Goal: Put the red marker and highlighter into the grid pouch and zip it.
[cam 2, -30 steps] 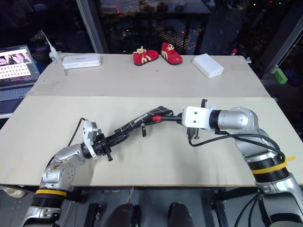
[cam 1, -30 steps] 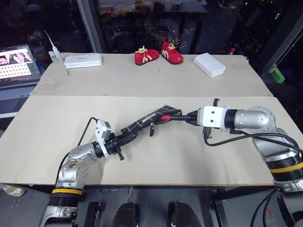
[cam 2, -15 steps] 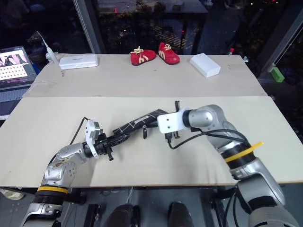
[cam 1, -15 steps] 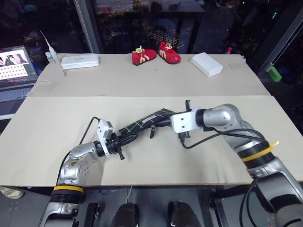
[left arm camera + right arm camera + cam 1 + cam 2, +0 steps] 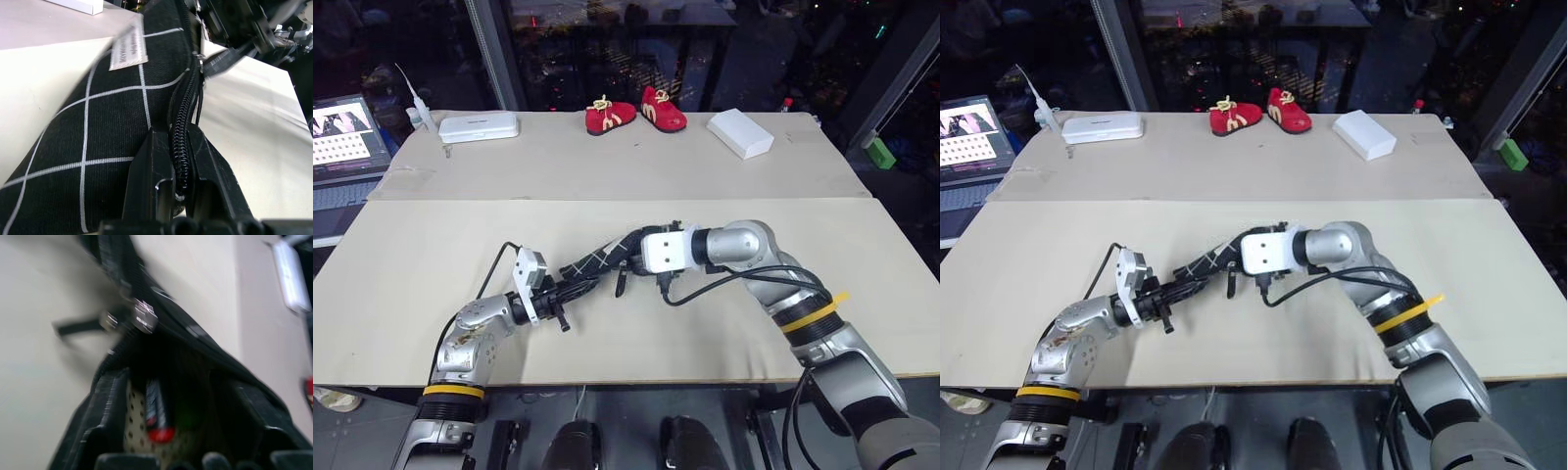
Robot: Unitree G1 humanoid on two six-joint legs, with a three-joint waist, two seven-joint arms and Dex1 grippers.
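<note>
I should back out and pinch the strap point(image 5: 622, 284) to zip, since the zipper pull strap hangs clear of my right gripper's fingers at the opening of the grid pouch.
The grid pouch point(image 5: 595, 262), black with white lines, hangs lifted above the table between my two grippers. My left gripper point(image 5: 179, 147) is shut on the zipper edge at the pouch's near end. My right gripper point(image 5: 632, 247) reaches into the pouch's open mouth, its fingers point(image 5: 106, 406) spread wide against the sides. The red marker point(image 5: 156, 415) lies loose inside between them. A dim green shape beside it looks like the highlighter point(image 5: 189, 418). The zipper pull strap point(image 5: 619, 284) dangles below the mouth.
At the table's far edge sit a pair of red shoes point(image 5: 636, 112), a white box point(image 5: 740, 133) and a white case point(image 5: 480, 125). A laptop point(image 5: 342, 132) stands at the far left and a green block point(image 5: 879, 154) off the far right.
My right gripper has moved left and carried the red marker into the pouch's mouth, and its fingers have opened. The left gripper has kept still on the pouch.
</note>
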